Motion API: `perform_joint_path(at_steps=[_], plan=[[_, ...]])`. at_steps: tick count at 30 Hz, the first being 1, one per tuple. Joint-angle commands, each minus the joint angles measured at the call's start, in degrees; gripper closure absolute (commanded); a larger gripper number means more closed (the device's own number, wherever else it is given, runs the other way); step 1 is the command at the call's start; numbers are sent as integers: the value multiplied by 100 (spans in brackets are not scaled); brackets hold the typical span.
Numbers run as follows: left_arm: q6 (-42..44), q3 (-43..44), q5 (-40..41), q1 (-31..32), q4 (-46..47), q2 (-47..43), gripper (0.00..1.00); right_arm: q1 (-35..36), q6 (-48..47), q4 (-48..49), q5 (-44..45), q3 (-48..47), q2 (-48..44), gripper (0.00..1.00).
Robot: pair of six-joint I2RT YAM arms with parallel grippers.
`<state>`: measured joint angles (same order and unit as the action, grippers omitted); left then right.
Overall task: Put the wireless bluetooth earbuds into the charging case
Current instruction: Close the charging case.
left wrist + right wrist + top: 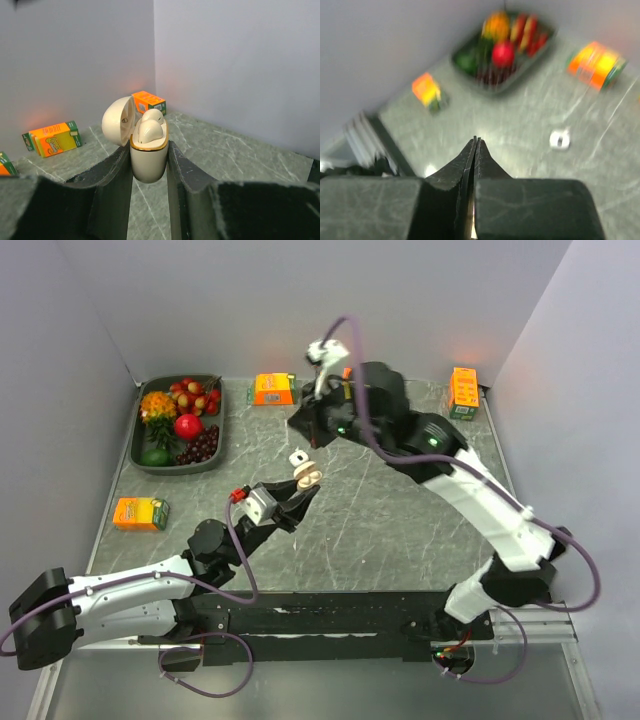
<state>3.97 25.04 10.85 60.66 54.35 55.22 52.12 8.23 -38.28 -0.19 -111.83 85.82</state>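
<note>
Next, my left gripper sets the cream charging case, now held above the table's middle, down on the table [284, 479], close in front of the small white piece.
The cream charging case [148, 162] with a gold rim is pinched between the black fingers of my left gripper [149, 157], held above the table. Its domed lid [119, 121] hangs open to the left. Both white earbuds [150, 127] sit in the case, their rounded tops above the rim. In the top view the case [308, 478] is at the table's middle. My right gripper [308, 428] hovers just behind it, apart from it. In the right wrist view its fingertips [476, 141] are shut flat together with nothing between them.
A dark tray of fruit [143, 455] sits at the back left. Orange cartons stand at the left [140, 512], the back middle [272, 388] and the back right [462, 392]. A small white piece with a hole [560, 139] shows blurred on the table.
</note>
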Motion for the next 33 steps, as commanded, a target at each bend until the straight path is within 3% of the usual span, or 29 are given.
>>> perform_joint_path(at_steps=[1, 15, 33], plan=[[174, 45, -233, -11, -108, -170, 99, -26, 38, -1410, -701, -559, 435, 100], [139, 36, 22, -11, 58, -108, 99, 0, 276, -1348, -1089, 443, 84, 100], [34, 45, 435, -11, 129, -47, 99, 97, 548, -1102, -747, 1251, -628, 100]])
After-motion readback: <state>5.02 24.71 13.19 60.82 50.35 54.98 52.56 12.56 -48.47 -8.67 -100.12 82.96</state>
